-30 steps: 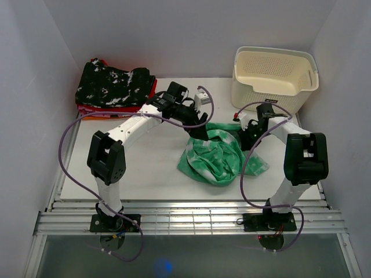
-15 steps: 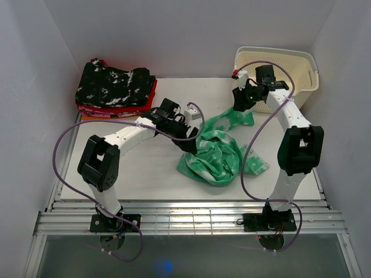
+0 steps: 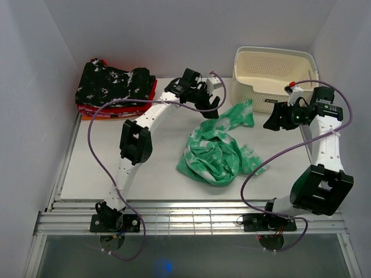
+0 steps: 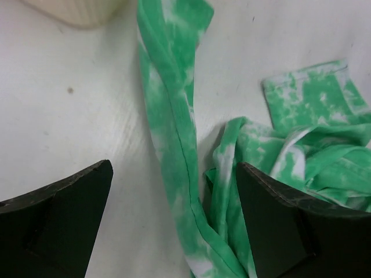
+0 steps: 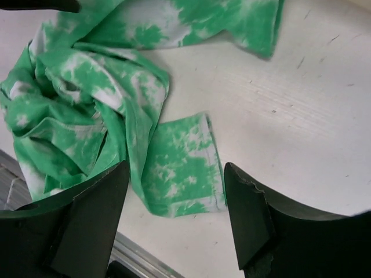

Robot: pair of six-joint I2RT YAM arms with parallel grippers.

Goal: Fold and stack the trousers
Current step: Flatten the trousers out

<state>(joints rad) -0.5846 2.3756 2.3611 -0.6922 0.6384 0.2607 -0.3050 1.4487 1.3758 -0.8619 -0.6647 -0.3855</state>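
Observation:
The robot's left gripper needs to next close on the stretched-out leg's near part [image 3: 222,131] [image 4: 218,226], where it joins the crumpled pile of the green trousers.
The trousers [image 3: 215,155] are bright green with white blotches and lie crumpled at the table's middle right. One leg [image 3: 239,116] stretches back toward the basket. My left gripper [image 3: 211,110] hovers open over that leg's near part. In the left wrist view the leg [image 4: 171,133] runs between the wide-apart fingers [image 4: 64,223], and nothing is gripped at the left gripper [image 4: 174,231]. My right gripper [image 3: 271,123] is open and raised, right of the trousers. In its wrist view the right gripper [image 5: 177,226] is empty, with a flat cuff [image 5: 182,168] and the heap [image 5: 81,110] far below.
A cream plastic basket [image 3: 275,75] stands at the back right; its corner [image 4: 75,8] shows in the left wrist view. A stack of folded clothes [image 3: 116,87], black speckled on top of red and orange, sits at the back left. Metal rails [image 3: 185,217] run along the front edge.
The right gripper let go of the trouser leg, opened, and swung right and away. The left arm moved from the heap toward the back and opened wider. The leg now lies stretched toward the basket.

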